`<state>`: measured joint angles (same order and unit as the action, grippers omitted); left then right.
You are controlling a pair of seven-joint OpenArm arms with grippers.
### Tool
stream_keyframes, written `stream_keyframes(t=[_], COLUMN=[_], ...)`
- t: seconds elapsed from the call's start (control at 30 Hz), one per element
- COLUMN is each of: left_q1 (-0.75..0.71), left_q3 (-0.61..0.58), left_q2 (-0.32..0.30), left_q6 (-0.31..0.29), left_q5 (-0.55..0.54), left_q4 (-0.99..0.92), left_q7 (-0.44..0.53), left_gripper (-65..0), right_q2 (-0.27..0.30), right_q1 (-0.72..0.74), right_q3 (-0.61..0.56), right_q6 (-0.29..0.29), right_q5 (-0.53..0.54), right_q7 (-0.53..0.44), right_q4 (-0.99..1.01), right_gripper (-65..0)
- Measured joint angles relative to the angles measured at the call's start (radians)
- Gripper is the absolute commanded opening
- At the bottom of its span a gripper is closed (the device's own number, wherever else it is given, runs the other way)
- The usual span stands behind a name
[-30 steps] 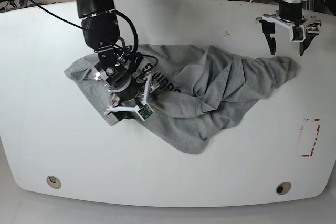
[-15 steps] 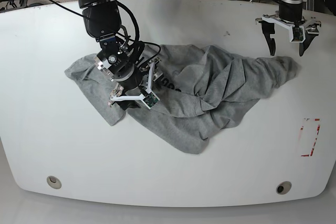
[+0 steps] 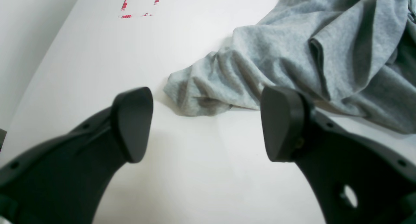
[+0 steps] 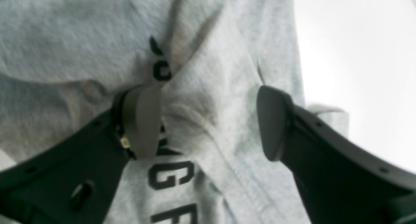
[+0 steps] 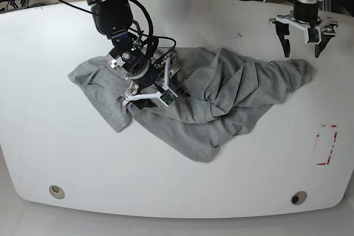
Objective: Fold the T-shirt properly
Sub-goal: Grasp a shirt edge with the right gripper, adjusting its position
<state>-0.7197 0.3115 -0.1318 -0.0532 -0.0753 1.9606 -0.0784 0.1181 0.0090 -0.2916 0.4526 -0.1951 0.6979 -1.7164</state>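
I will close my left gripper on the narrow tip (image 5: 302, 74) (image 3: 191, 92) of the grey T-shirt, at the end nearest the red-marked rectangle.
The grey T-shirt (image 5: 221, 100) lies crumpled across the middle of the white table (image 5: 50, 136). My right gripper (image 5: 148, 85) hovers over its left half, jaws apart. In the right wrist view that gripper (image 4: 206, 123) straddles a raised ridge of the T-shirt (image 4: 214, 55) beside black lettering (image 4: 170, 175), and the left fingertip (image 4: 141, 120) lies uncovered on top of the cloth. My left gripper (image 5: 302, 53) hangs open just behind the shirt's right end. Its wrist view shows the gripper (image 3: 208, 123) empty above bare table, the T-shirt's tip (image 3: 292, 48) a little beyond the fingers.
A red-marked rectangle (image 5: 326, 145) is on the table at the right, also visible as the red-marked rectangle (image 3: 139, 4) in the left wrist view. Two round holes (image 5: 56, 191) (image 5: 298, 198) sit near the front edge. Cables run behind the table.
My right gripper has slid over the shirt toward the back and right, now covering the lettering it stood beside. The left arm has not moved.
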Motion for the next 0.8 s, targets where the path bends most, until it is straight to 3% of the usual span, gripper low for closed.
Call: stream_keyframes(t=[0.13,0.67,0.8], left_q1=[0.000,0.000,0.000], left_q3=[0.000,0.000,0.000], left_q2=[0.001,-0.002,-0.002], left_q6=[0.000,0.000,0.000], left_q5=[0.000,0.000,0.000], left_q4=[0.000,0.000,0.000], left_q7=[0.000,0.000,0.000], left_gripper=[-16.4,-16.4,-16.4], right_q2=[0.005,0.005,0.007], right_q1=[-0.008,0.059,0.068], right_q3=[-0.045,-0.044,-0.042], right_q6=[0.011,0.008,0.005], right_q5=[0.011,0.008,0.008], right_q7=[0.002,-0.008,-0.007], right_q4=[0.003,0.114,0.120], right_gripper=[-21.4,-21.4,-25.0])
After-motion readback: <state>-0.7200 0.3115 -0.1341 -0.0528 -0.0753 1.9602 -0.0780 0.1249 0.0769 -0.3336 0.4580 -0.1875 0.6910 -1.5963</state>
